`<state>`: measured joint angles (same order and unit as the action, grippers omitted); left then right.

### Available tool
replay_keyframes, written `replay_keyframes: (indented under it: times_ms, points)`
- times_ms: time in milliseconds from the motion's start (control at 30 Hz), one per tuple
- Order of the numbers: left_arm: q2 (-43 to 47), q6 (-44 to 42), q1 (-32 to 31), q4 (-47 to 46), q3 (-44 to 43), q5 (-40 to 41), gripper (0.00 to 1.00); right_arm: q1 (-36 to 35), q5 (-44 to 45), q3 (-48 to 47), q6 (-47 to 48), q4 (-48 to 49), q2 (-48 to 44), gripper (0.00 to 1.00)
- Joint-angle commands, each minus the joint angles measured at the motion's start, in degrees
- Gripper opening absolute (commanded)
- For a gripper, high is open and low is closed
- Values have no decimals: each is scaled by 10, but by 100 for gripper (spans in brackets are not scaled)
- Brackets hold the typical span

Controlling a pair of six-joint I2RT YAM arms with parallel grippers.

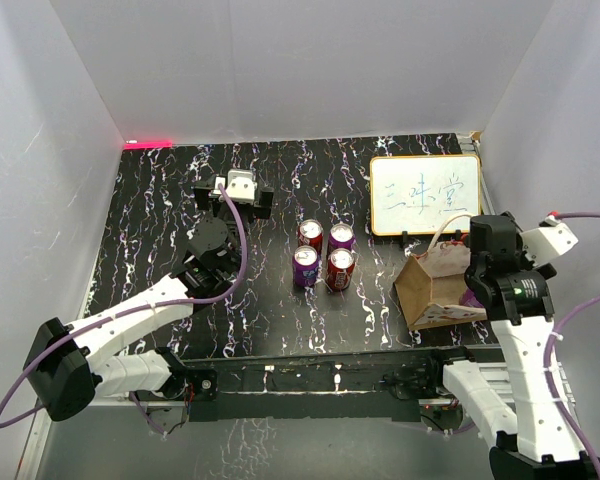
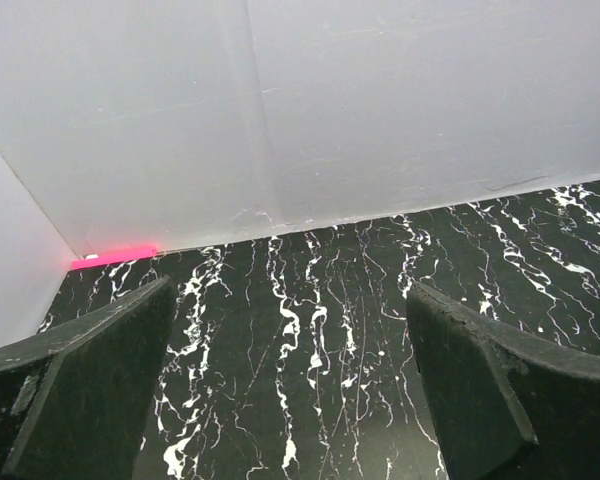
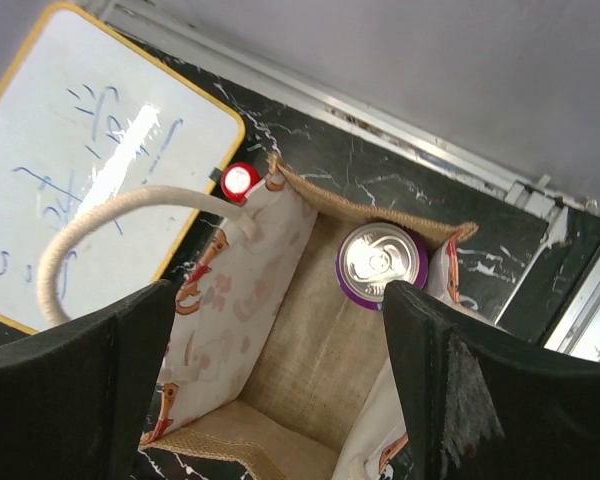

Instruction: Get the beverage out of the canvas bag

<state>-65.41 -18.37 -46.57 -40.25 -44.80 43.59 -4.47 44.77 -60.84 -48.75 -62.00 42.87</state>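
The purple can is inside the canvas bag. My right gripper will next close around the upper sides of the purple can (image 1: 470, 297) (image 3: 381, 264), just below its silver top.
The canvas bag (image 1: 430, 290) stands open on the right of the table, tan with a cream loop handle (image 3: 100, 215). In the right wrist view I look down into the bag (image 3: 320, 360). One beverage can (image 3: 382, 264), purple with a silver top, stands upright in its far corner. My right gripper (image 3: 277, 320) hangs open over the bag's mouth, and the can sits just beyond the right finger (image 3: 450, 380), not between the fingers. My left gripper (image 2: 290, 350) is open over bare table at the back left (image 1: 242, 188).
Several red and purple cans (image 1: 323, 252) stand grouped at the table's middle. A white board with blue writing (image 1: 425, 195) leans behind the bag, a small red cap (image 3: 240, 180) at its edge. White walls close in the table.
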Motion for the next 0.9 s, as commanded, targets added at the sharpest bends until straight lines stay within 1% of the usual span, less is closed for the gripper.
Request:
replay_keyframes:
  times_ms: [0, 133, 467, 667, 867]
  points:
    - [16, -14, -10, -34, 4, -10, 97, 0, -3, 27, -111, -18, 10, 86]
    - [15, -19, -12, -39, 6, -10, 97, 0, 2, 45, -168, -36, 21, 83]
    - [8, -26, -13, -45, 9, -11, 97, 5, -7, 76, -215, -36, 53, 82]
    - [4, -24, -13, -44, 10, -14, 97, 41, -42, 94, -231, -48, 70, 83]
    - [4, -28, -14, -47, 11, -15, 97, 74, -49, 119, -231, -55, 63, 87]
